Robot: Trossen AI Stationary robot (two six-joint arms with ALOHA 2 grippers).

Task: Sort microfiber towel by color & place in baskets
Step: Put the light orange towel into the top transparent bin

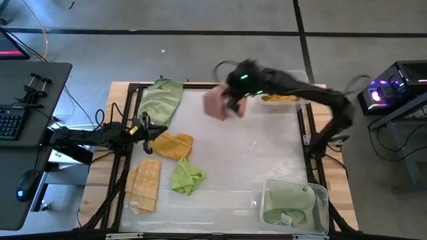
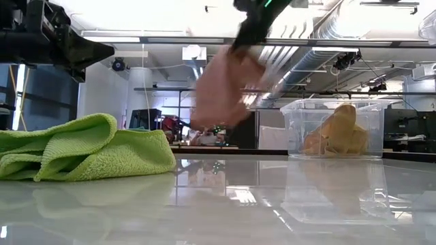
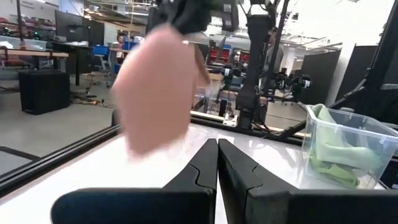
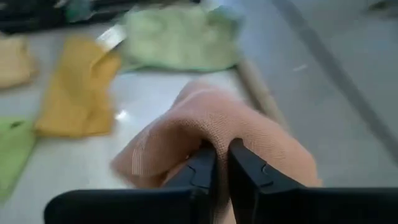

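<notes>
My right gripper has the pink towel. Next, I let go of it with that gripper on top of the orange towel in the far clear basket [image 1: 278, 93].
My right gripper [image 1: 233, 95] hovers over the table's far middle, shut on a pink towel [image 1: 217, 105] that also shows in the low view [image 2: 223, 88] and the left wrist view [image 3: 155, 93]. My left gripper [image 3: 217, 163] waits shut at the table's left edge [image 1: 143, 127], touching nothing. One clear basket [image 1: 288, 105] at the far right holds an orange towel [image 2: 335, 131]. The other basket [image 1: 319, 195] at the near right holds a green towel [image 1: 287, 203]. A green towel [image 1: 160, 100], an orange one [image 1: 172, 145], a second green one [image 1: 187, 177] and a tan one [image 1: 145, 183] lie on the table, some of them bunched up. My right gripper pinches a bunched ridge of the pink towel [image 4: 214, 127] between its two fingers [image 4: 202, 168], coming from above. One layer or several, I cannot tell. The towel hangs slack below the fingers, lifted clear of the table [image 2: 218, 112].
A dark frame [image 1: 303, 127] runs around the white table top. The table's middle [image 1: 253, 150] is bare. A desk with a keyboard [image 1: 10, 123] stands off the left edge, and equipment with purple lights [image 1: 380, 93] sits off the right.
</notes>
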